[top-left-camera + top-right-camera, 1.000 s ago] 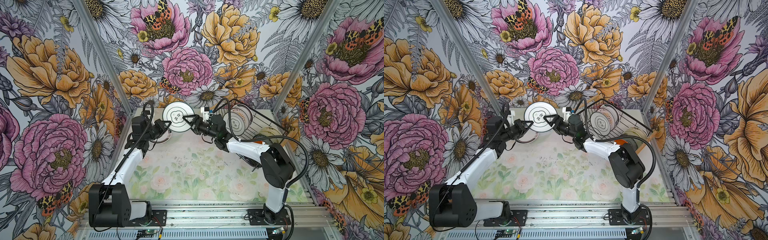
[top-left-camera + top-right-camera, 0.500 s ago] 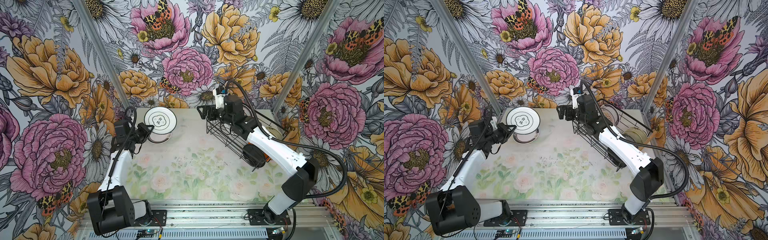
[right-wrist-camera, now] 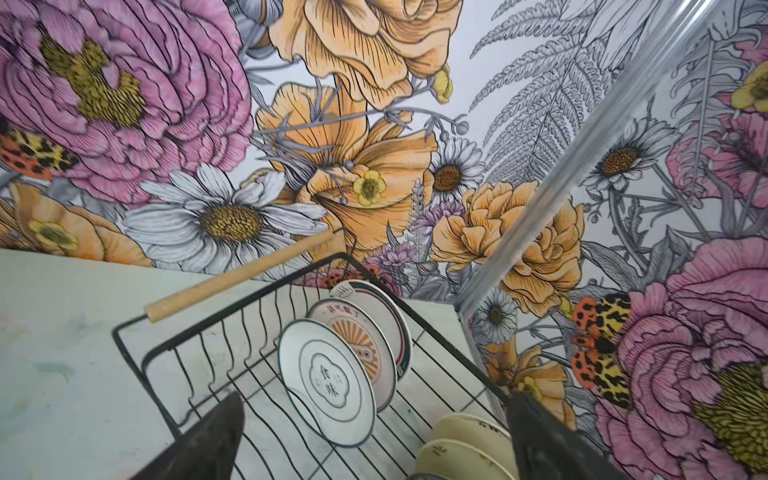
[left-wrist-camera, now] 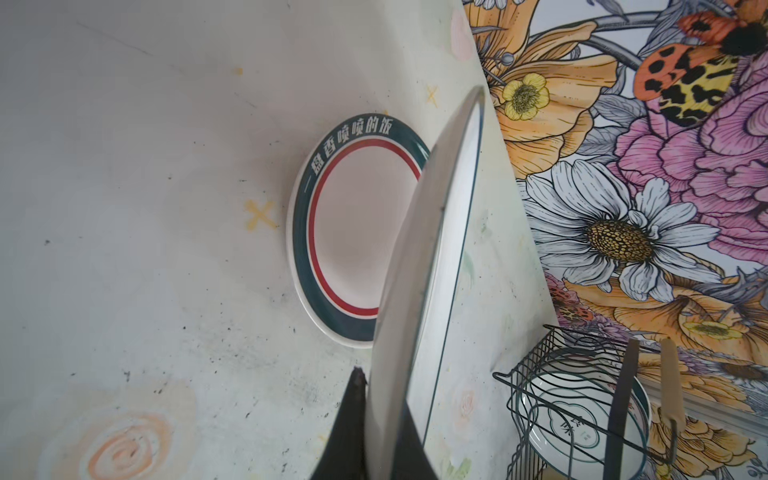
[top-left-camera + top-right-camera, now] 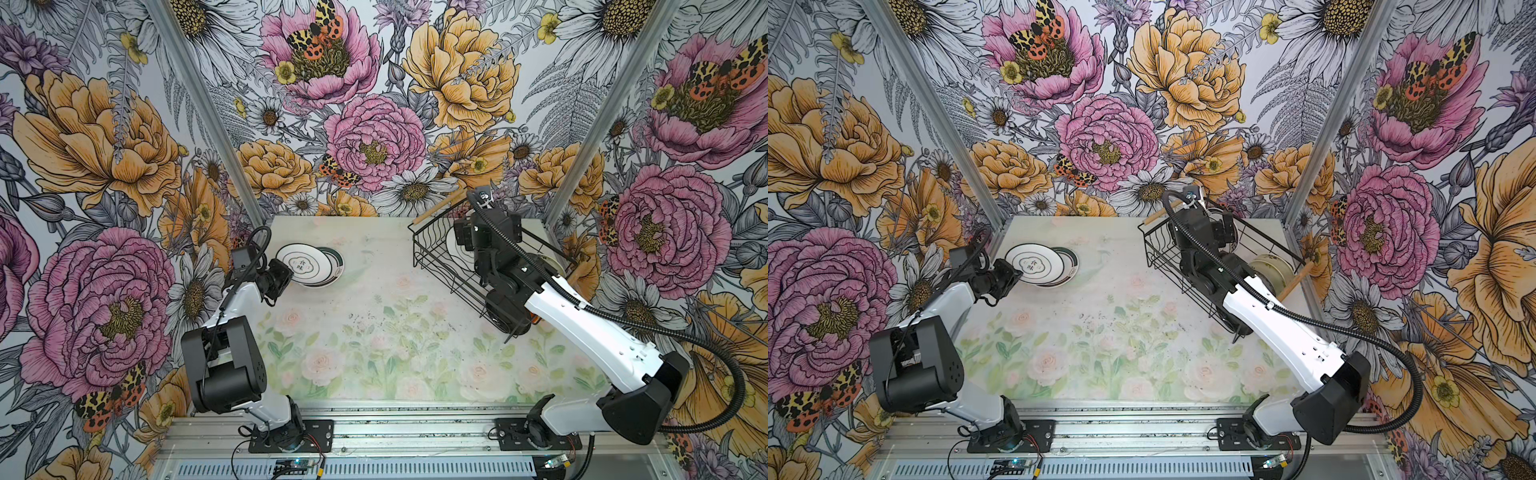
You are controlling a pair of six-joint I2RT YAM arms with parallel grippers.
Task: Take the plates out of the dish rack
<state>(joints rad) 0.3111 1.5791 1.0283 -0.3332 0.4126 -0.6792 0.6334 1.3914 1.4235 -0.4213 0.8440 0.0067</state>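
Observation:
I will set the white plate down on top of the teal-and-red-rimmed plate [image 5: 314,268] [image 4: 365,230] with my left gripper.
My left gripper [image 4: 382,390] is shut on the rim of a white plate with a thin dark rim [image 4: 428,266], held tilted just over a teal-and-red-rimmed plate [image 4: 361,224] that lies flat at the table's back left. Both top views show this pair, the held plate [image 5: 302,266] over the lying one [image 5: 1070,262]. The black wire dish rack [image 5: 432,259] stands at the back right. My right gripper [image 3: 374,397] hangs open above it, empty. Below it stand a white dark-rimmed plate [image 3: 328,382], an orange-sunburst plate [image 3: 353,340], a red-ringed one [image 3: 386,307] and cream plates [image 3: 465,436].
The rack's wooden handles [image 5: 440,208] [image 5: 1296,280] stick out at its two ends. A dark plate [image 5: 505,311] stands at the rack's near end under my right arm. Floral walls and metal posts [image 5: 582,166] close in the back and sides.
A second ago both grippers met at the white plate at the back middle. The right gripper let go, opened and swung back over the rack. The left carried the plate leftward and lower.

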